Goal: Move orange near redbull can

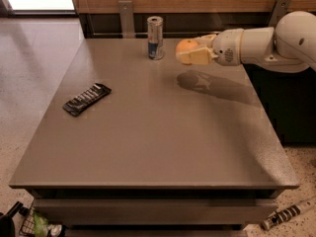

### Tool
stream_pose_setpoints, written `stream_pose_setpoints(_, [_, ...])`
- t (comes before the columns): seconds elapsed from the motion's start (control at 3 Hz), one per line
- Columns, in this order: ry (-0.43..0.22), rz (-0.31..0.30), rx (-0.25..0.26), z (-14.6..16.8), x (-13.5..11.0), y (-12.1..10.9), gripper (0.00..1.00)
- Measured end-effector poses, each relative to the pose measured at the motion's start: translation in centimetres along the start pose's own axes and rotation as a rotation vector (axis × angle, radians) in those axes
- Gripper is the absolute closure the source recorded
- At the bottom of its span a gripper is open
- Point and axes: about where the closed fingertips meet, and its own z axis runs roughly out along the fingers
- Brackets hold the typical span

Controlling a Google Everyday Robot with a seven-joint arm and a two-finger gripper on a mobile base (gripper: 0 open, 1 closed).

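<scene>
The orange, now lifted above the table, will be let go by my gripper on the grey table [178, 60], just beside the redbull can, on the side of the white arm.
The orange [186, 45] is held in my gripper [191, 50], lifted above the grey table [163, 132] near its back edge. The gripper's cream fingers [197, 57] are shut around the fruit. The white arm reaches in from the right. The redbull can [155, 38], slim, silver and blue, stands upright at the back of the table, a short way left of the orange. The arm's shadow lies on the table below the gripper.
A flat black snack bar wrapper [86, 98] lies on the left part of the table. A wooden wall with metal brackets [126, 14] runs behind the table. Small items lie on the floor at the front corners.
</scene>
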Motion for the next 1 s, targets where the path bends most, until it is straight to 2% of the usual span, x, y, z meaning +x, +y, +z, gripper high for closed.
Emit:
stream_pose_setpoints(0.33, [0.000,0.079,0.088,-1.2,1.4,-2.9,1.00])
stream_pose_setpoints(0.67, [-0.006,0.168,0.168,-0.5,3.2,-6.2,1.00])
stream_pose_setpoints(1.0, [0.029,0.204,0.202,1.3,3.9,-7.4,1.00])
